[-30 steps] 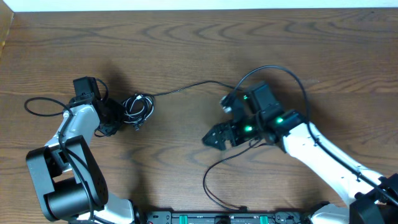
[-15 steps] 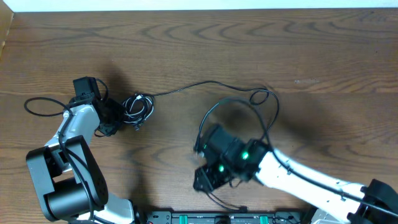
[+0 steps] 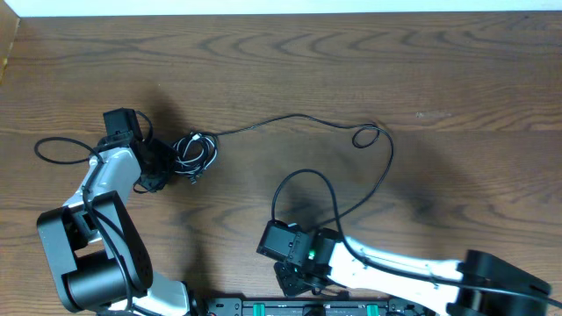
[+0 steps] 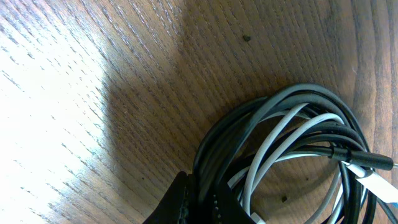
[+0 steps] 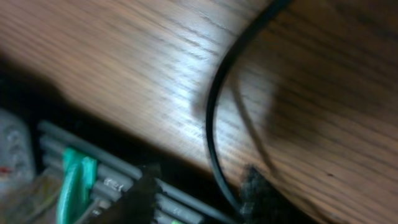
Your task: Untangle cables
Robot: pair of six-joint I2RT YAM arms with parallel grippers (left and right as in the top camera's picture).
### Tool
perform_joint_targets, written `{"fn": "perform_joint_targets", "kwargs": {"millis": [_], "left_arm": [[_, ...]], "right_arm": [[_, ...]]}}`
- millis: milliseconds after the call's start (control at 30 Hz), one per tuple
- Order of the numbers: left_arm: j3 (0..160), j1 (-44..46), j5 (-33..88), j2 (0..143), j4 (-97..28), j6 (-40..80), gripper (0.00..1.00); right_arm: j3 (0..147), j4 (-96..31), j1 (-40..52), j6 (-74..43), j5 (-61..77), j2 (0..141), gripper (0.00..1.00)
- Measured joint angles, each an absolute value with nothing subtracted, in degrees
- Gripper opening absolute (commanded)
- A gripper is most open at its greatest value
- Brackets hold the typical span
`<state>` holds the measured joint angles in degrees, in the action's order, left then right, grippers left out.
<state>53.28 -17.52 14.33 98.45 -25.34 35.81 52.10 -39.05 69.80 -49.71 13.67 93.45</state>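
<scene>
Next, my left gripper sets the cable bundle down on the bare table inside the long black cable's curve (image 3: 291, 167).
A tangled bundle of black and white cables (image 3: 195, 149) lies at the left of the table. My left gripper (image 3: 176, 165) is shut on its edge. The left wrist view shows the fingers (image 4: 177, 200) pinching black cords of the bundle (image 4: 292, 143), with a white cord looped inside. One long black cable (image 3: 299, 117) runs right from the bundle, makes a small loop, then curves down toward the front edge. My right gripper (image 3: 291, 279) is at that edge. In its wrist view the jaws (image 5: 199, 190) stand apart, and the black cable (image 5: 214, 106) passes between them, close to the right finger.
A thicker black wire (image 3: 54, 150) loops out above the table from the left arm. A rail with green parts (image 3: 325, 308) runs along the front edge, and it shows right under the right gripper (image 5: 74, 180). The table's far edge meets a white strip at the top.
The right arm swung from centre right down to the front edge, its jaws narrowing. The small loop of the long cable that was hidden beneath it now lies in view on the table. Left arm unchanged.
</scene>
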Motion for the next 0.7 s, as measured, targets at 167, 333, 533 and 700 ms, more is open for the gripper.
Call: {"fn": "perform_joint_targets", "kwargs": {"millis": [167,333,533,700], "left_arm": [[53.3,-17.5,14.3,98.5,-25.3,35.8,0.08],[53.3,-17.5,14.3,98.5,-25.4,35.8,0.08],[53.3,-17.5,14.3,98.5,-25.4,35.8,0.08],[53.3,-17.5,14.5,98.5,-25.4,35.8,0.08]], "right_arm": [[52.1,-39.2,66.8,-49.9,14.3,94.5,0.01],[52.9,-37.8,56.7,-46.4,11.7,94.5,0.01],[53.5,-26.4,42.0,-44.7,2.4,94.5,0.01],[53.7,-17.8,33.2,-44.4,-8.2,94.5,0.01]]}}
